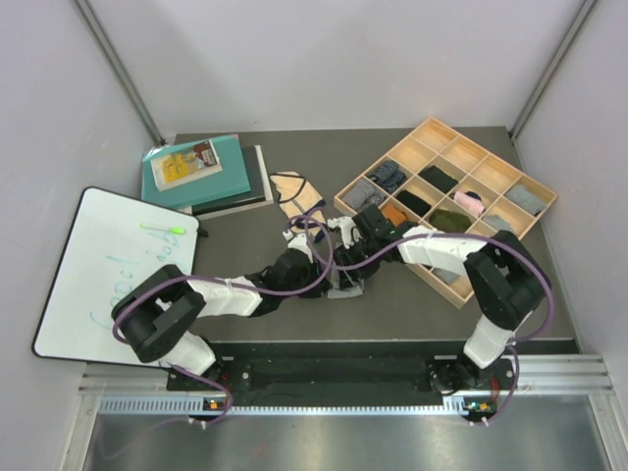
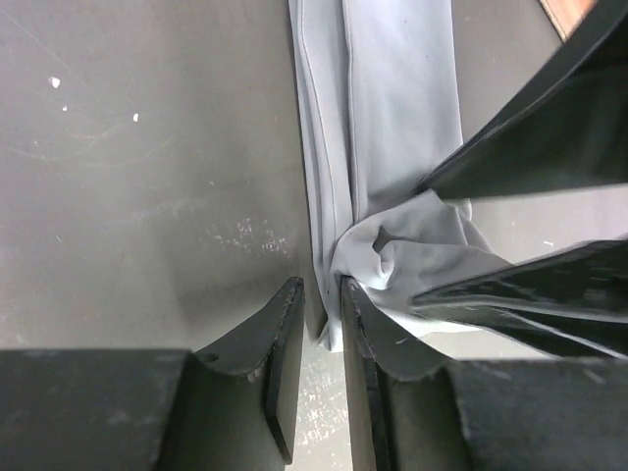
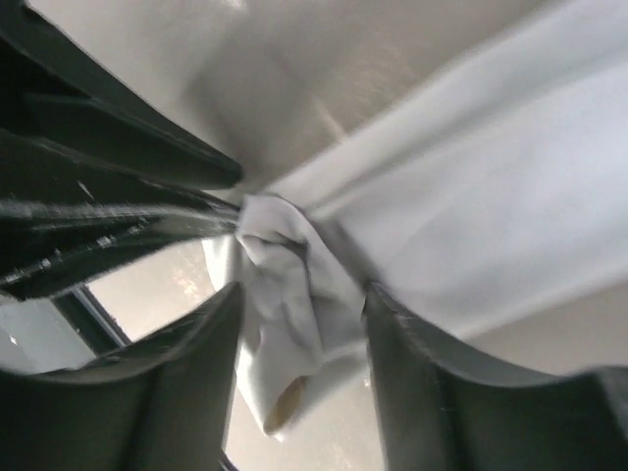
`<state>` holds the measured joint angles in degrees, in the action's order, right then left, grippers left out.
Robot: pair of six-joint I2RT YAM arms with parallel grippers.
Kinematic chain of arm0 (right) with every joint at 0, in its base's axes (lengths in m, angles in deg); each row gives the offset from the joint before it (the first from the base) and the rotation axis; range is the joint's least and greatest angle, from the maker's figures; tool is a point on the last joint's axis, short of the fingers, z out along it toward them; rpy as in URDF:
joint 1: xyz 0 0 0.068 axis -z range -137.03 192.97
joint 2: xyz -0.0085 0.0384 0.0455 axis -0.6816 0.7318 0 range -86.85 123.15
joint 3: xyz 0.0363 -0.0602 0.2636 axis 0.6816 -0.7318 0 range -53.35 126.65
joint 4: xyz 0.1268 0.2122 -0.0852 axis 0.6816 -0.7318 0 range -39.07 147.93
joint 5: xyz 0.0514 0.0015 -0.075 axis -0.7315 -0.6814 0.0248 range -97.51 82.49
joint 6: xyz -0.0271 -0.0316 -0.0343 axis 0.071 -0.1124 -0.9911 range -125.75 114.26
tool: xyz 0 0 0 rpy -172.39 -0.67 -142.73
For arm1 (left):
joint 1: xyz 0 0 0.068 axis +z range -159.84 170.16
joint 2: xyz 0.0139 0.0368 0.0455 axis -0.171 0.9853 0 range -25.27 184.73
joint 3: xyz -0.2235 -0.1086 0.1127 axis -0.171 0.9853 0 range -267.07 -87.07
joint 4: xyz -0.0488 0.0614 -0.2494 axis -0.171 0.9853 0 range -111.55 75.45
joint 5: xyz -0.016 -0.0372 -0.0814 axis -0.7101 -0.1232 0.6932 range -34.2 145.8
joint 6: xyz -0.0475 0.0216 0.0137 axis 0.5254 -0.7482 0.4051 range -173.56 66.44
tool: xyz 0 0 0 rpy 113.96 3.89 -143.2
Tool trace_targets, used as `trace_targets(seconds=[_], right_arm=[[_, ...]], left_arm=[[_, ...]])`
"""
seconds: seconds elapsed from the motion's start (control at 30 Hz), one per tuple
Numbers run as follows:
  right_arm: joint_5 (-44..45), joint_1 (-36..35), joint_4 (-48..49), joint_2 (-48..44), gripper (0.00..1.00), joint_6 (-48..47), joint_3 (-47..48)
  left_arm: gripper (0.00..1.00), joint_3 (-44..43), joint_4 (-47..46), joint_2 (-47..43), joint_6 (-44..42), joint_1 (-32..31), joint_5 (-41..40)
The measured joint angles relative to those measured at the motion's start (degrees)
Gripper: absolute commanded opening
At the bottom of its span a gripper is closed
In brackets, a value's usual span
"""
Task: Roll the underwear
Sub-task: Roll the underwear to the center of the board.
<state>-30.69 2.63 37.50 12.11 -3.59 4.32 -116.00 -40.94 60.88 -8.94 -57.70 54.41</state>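
My right gripper's fingers are loosely around the underwear's bunched end while my left gripper pinches one side of it, so my right gripper will pinch the bunched end's opposite side edge (image 3: 347, 357).
The grey underwear (image 2: 378, 108) lies folded into a long narrow strip on the dark table, with its near end bunched up. My left gripper (image 2: 322, 294) is nearly shut, the cloth's edge pinched between its tips. My right gripper (image 3: 302, 291) stands open, the bunched end (image 3: 285, 285) lying loose between its fingers. Its black fingers (image 2: 530, 147) straddle the bunch in the left wrist view. From above, both grippers meet over the grey underwear (image 1: 348, 287) at mid-table. The beige underwear with dark edging (image 1: 297, 191) lies flat behind them.
A wooden compartment tray (image 1: 491, 158) with rolled socks and cloths stands at the back right, close to my right arm. A stack of books (image 1: 201, 172) sits at the back left. A whiteboard (image 1: 108, 265) covers the left side.
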Motion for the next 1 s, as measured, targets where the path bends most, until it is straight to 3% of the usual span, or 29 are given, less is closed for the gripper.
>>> trace_targets(seconds=[0.2, 0.47, 0.73, 1.0], right_arm=[[4.9, 1.6, -0.2, -8.3, 0.72, 3.7, -4.0], [9.2, 1.6, 1.3, -18.2, 0.72, 13.5, -10.8], [9.2, 1.6, 7.2, -18.6, 0.66, 22.5, -18.9], [10.3, 1.6, 10.4, -16.5, 0.47, 25.2, -19.5]], left_arm=[[0.27, 0.1, -0.6, 0.0, 0.5, -0.1, 0.0], [0.27, 0.2, -0.5, 0.0, 0.9, -0.3, 0.2], [0.27, 0.2, -0.3, 0.0, 1.4, -0.3, 0.3], [0.29, 0.4, -0.4, -0.1, 1.4, -0.3, 0.4]])
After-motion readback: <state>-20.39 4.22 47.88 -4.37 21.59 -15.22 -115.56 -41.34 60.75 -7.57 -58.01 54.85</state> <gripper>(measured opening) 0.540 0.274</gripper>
